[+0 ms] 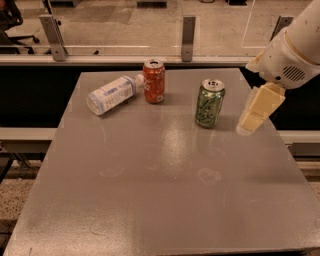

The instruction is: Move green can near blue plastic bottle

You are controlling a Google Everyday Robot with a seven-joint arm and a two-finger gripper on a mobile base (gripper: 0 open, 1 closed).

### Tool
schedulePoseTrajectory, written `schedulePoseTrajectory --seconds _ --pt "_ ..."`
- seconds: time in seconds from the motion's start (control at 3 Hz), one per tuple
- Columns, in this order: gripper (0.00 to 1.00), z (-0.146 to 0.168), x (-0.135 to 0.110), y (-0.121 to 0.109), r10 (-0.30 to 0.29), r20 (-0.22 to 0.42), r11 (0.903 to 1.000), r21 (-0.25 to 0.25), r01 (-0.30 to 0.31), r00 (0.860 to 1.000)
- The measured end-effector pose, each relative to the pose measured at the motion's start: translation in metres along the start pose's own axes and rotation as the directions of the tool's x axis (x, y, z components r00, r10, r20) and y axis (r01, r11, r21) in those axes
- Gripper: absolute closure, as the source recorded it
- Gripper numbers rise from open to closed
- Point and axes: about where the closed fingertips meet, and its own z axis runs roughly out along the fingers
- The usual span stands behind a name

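The robot's gripper needs to next move to the green can's upper half (pixel 212 93) and close there, because the can needs to move near the blue plastic bottle.
The green can (pixel 209 103) stands upright on the grey table (pixel 165 190), right of centre near the back. The blue plastic bottle (pixel 113 93) lies on its side at the back left, its cap end close to a red soda can (pixel 154 81) that stands upright. My gripper (pixel 250 124) hangs from the white arm at the right, a little to the right of the green can and about level with it, apart from it. It holds nothing.
A glass barrier with metal posts (pixel 188 31) runs behind the table's far edge. The table's right edge lies just under the gripper. A black chair (pixel 10 15) stands at the far left beyond the barrier.
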Motion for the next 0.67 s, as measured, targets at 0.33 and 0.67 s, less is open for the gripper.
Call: schedulePoseTrajectory --seconds 0.33,0.67 --pt "0.00 0.018 -0.008 -0.015 0.021 0.045 0.9998 -0.007 -0.021 0.999" --pt "0.00 0.034 -0.018 -0.027 0.034 0.081 0.9994 -0.007 -0.033 0.996"
